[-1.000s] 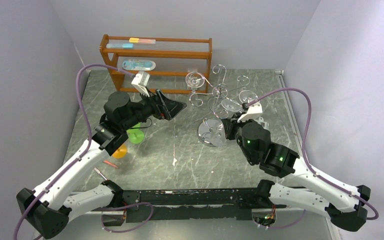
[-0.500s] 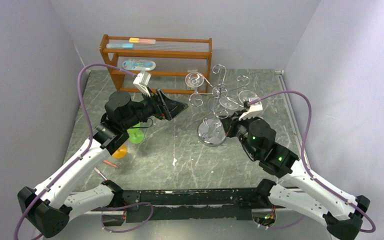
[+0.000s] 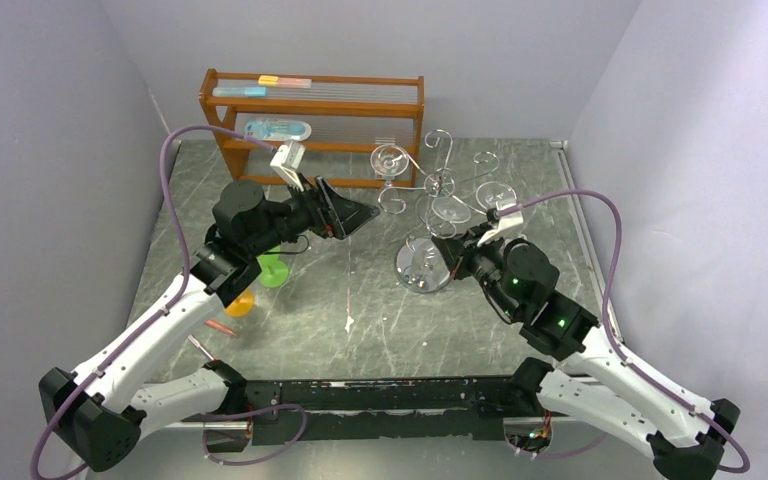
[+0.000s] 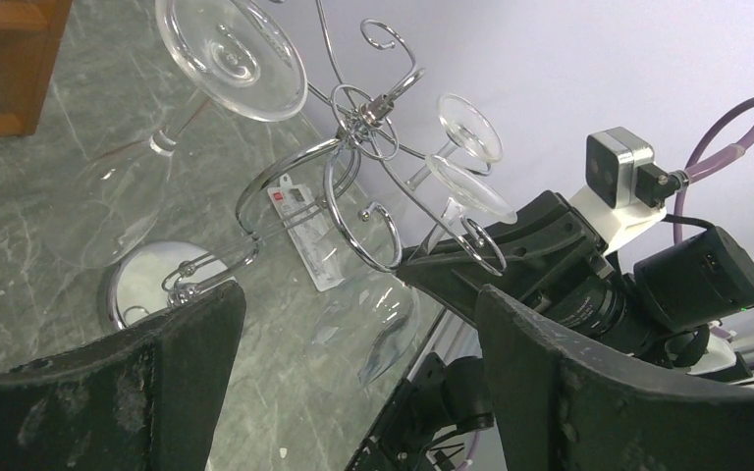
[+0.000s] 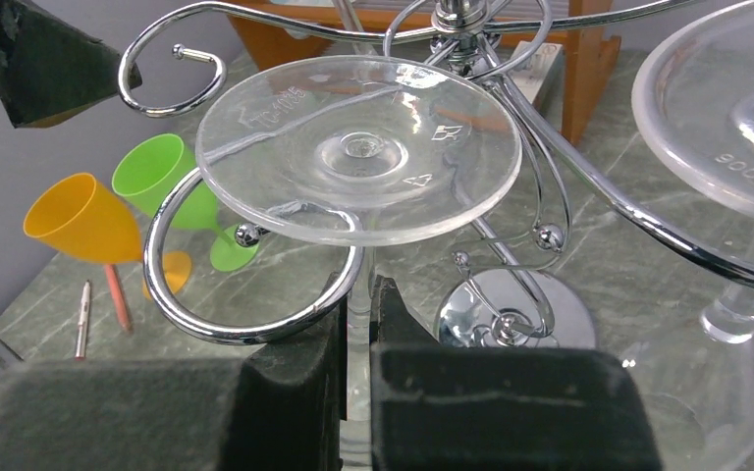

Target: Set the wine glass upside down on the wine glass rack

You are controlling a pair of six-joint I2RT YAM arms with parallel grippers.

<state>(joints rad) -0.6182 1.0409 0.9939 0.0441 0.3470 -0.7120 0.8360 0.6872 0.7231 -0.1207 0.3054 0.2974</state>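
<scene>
My right gripper is to release the wine glass with the glass's foot on the front chrome curl (image 3: pixel 449 222) (image 5: pixel 255 253) above the mirrored base.
My right gripper (image 5: pixel 358 329) (image 3: pixel 457 243) is shut on the stem of a clear wine glass (image 5: pixel 358 162), held upside down with its round foot on top. The foot sits just above a curled arm (image 5: pixel 245 329) of the chrome wine glass rack (image 3: pixel 438 185). The stem stands at the curl's open end. I cannot tell whether the foot rests on the wire. In the left wrist view the glass's bowl (image 4: pixel 368 314) hangs below the arms. My left gripper (image 3: pixel 345 212) (image 4: pixel 358 304) is open and empty, held left of the rack.
Two other clear glasses (image 3: pixel 392 158) (image 3: pixel 500 192) hang upside down on the rack, above its mirrored base (image 3: pixel 423 268). A brown wooden shelf (image 3: pixel 310 110) stands at the back. A green cup (image 3: pixel 272 268), an orange cup (image 3: pixel 240 300) and pens (image 3: pixel 222 327) lie at left.
My right arm has moved only slightly and still holds the glass in among the rack's arms. The left gripper has shifted only slightly and stays open.
</scene>
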